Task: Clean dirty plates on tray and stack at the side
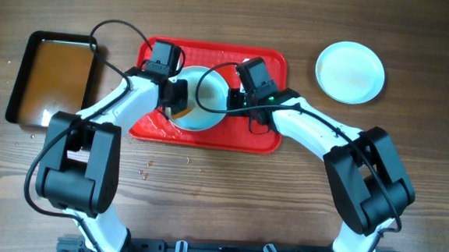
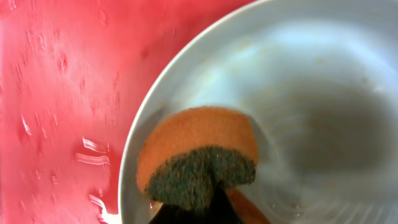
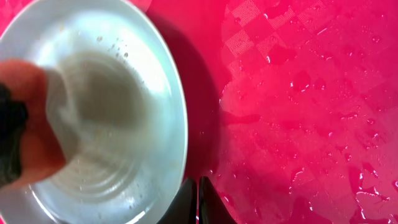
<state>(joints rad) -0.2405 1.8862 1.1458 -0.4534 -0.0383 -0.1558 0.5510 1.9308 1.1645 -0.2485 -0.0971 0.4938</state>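
Note:
Next, I open my right gripper, as its closed fingers are just outside the plate, and grip the plate's rim (image 3: 180, 182) to hold it steady under the sponge.
A pale plate (image 1: 206, 109) lies on the red tray (image 1: 267, 66), wet inside (image 2: 311, 106) (image 3: 118, 106). My left gripper (image 1: 176, 100) (image 2: 205, 211) is shut on an orange sponge (image 2: 193, 140) with a dark green scrub face, pressed onto the plate's inner left side. The sponge (image 3: 28, 137) also shows blurred in the right wrist view. My right gripper (image 1: 240, 105) (image 3: 197, 186) is shut and holds nothing. Its tips sit just outside the plate's right rim, low over the wet tray (image 3: 298, 112). A second plate (image 1: 350, 71) rests on the table to the right of the tray.
A black pan (image 1: 24, 75) of brownish water stands left of the tray. Water drops cover the tray surface (image 2: 56, 93) and dot the wooden table (image 1: 148, 168) in front of it.

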